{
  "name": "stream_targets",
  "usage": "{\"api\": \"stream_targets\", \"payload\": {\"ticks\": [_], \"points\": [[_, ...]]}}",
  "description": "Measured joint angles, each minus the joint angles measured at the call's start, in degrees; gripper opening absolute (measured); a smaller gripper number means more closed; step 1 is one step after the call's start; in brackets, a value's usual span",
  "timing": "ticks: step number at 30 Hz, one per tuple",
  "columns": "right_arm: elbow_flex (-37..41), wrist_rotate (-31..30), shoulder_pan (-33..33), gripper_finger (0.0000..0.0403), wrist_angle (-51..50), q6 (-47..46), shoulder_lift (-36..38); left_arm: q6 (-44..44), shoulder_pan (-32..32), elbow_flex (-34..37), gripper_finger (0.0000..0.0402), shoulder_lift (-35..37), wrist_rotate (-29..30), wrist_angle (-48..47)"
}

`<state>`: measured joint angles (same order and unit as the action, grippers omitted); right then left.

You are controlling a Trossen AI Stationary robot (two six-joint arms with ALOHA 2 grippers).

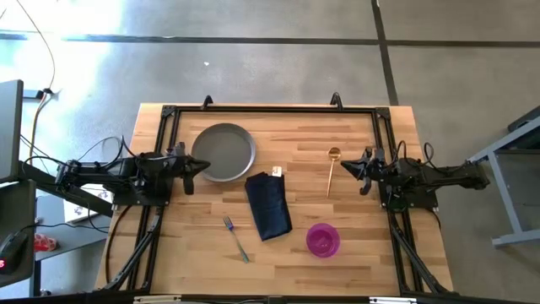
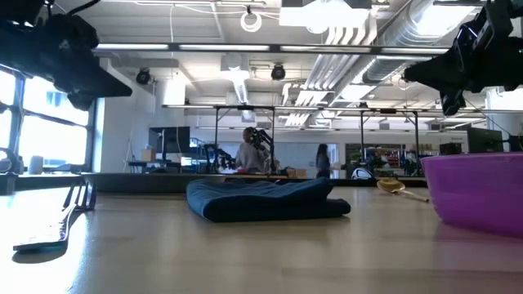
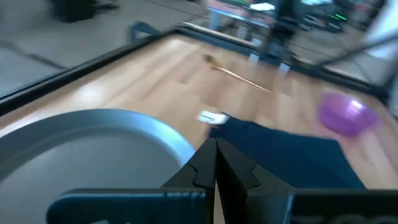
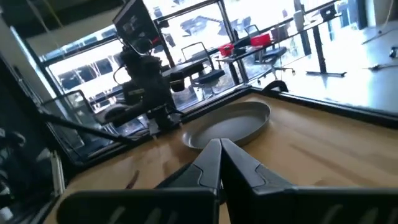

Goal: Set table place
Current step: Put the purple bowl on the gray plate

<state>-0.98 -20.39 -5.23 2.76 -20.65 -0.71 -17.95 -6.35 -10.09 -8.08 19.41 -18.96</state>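
Observation:
Next, the robot's right gripper should move to the purple bowl's rim [image 1: 328,225], on the side facing the gold spoon, and close on it there.
The round grey plate [image 1: 224,152] lies flat at the table's far left and also shows in the left wrist view [image 3: 87,146] and the right wrist view [image 4: 230,126]. The folded navy napkin [image 1: 268,205] lies at the middle. The teal-handled fork [image 1: 235,239] lies near the front. The gold spoon [image 1: 332,171] lies right of centre. The purple bowl [image 1: 323,240] stands at the front right. My left gripper [image 1: 205,165] is shut and empty, raised by the plate's left rim. My right gripper [image 1: 343,166] is shut and empty, raised beside the spoon.
The black rail frame [image 1: 270,110] runs around the light-wood table top. In the low view the napkin [image 2: 265,200] lies mid-table, the bowl [image 2: 478,192] is close at the right and the fork [image 2: 49,229] at the left. Bare wood lies along the near edge.

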Motion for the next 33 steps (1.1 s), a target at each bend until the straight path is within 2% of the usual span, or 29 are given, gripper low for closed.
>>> {"api": "stream_targets", "payload": {"ticks": [4, 9, 16, 27, 33], "points": [[0.01, -0.54, 0.0, 0.0, 0.35, -8.48, -0.01, -2.95, -0.02, 0.0, 0.0001, 0.02, 7.4, 0.0], [0.01, -7.9, 0.17, 0.0, 1.74, -11.75, 0.0, -8.0, -0.02, 0.0, 0.0001, 0.02, 12.11, 0.0], [0.01, -14.86, 0.48, 0.0, 1.8, -14.48, -0.02, -7.72, -0.02, 0.0, 0.0001, 0.02, 12.05, -0.02], [-0.5, -14.65, 2.2, 0.0, 4.96, -15.67, -0.6, -2.21, -0.02, 0.0, 0.0001, 0.0, 9.93, 1.37], [-8.29, -13.04, 2.24, 0.0, 0.39, -16.57, -8.7, 0.16, -0.02, 0.0, 0.0001, 0.02, 10.02, 3.88]]}}
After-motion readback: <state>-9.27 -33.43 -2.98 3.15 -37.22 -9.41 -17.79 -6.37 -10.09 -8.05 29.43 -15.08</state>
